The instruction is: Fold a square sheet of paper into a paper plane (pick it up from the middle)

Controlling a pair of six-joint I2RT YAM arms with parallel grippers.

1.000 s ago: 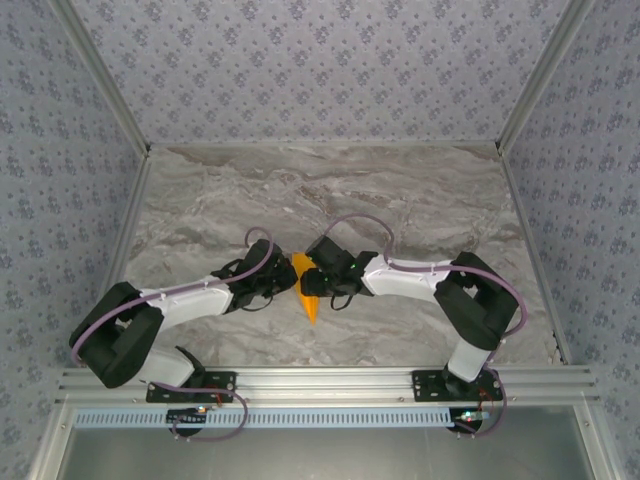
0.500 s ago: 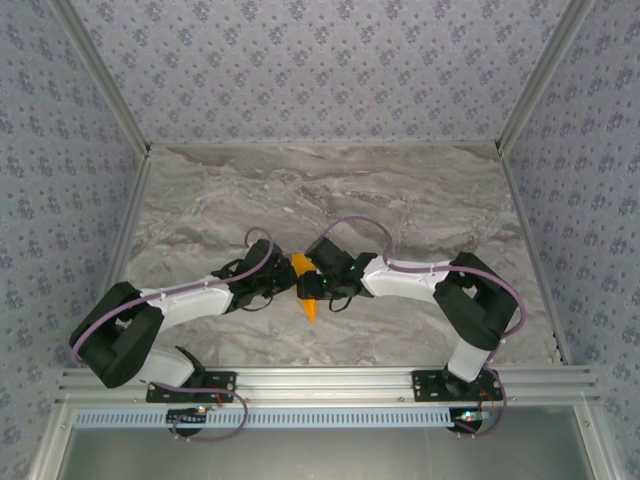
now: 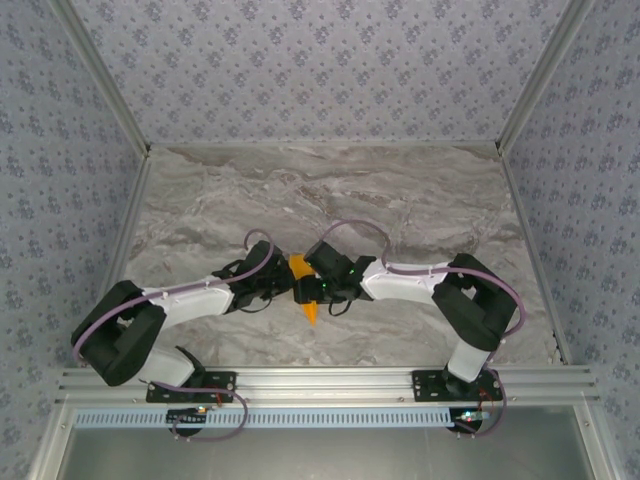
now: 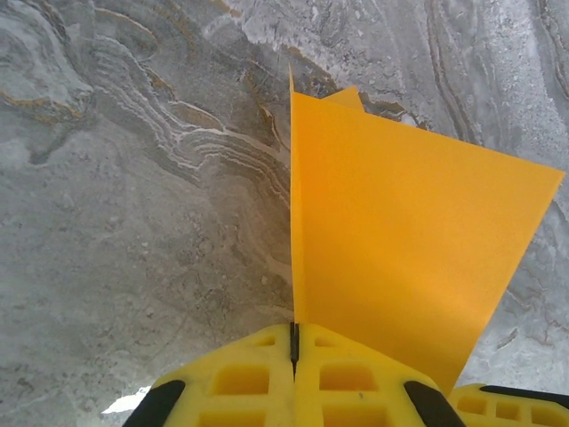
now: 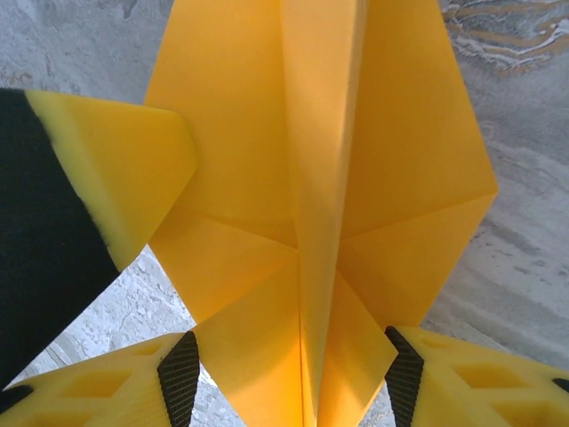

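I can see my left gripper crowds the paper plane's wing, so next I pinch the central fold (image 5: pixel 314 347) with my right gripper and back my left gripper away before the lift.
The square sheet of paper is folded into an orange paper plane (image 3: pixel 305 292), a creased dart with its tip pointing toward the near edge, held just above the marble table. My left gripper (image 3: pixel 284 284) is shut on it; in the left wrist view the yellow fingers (image 4: pixel 347 378) are pressed together, pinching the plane (image 4: pixel 400 240) by the edge of one wing. My right gripper (image 3: pixel 314 288) meets it from the right. There the plane (image 5: pixel 329 178) shows its wings and centre crease, and the right gripper (image 5: pixel 293 382) stands open, its black pads (image 5: pixel 180 374) either side of the tail.
The marble table (image 3: pixel 400 200) stretches far beyond both arms, walled by patterned panels. One left-gripper finger (image 5: pixel 107 160) juts into the upper left of the right wrist view, close against the plane's wing. An aluminium rail (image 3: pixel 330 380) runs along the near edge.
The right gripper's jaws have spread wider around the plane and it has crept slightly left. The left gripper keeps its pinch; the plane has barely shifted.
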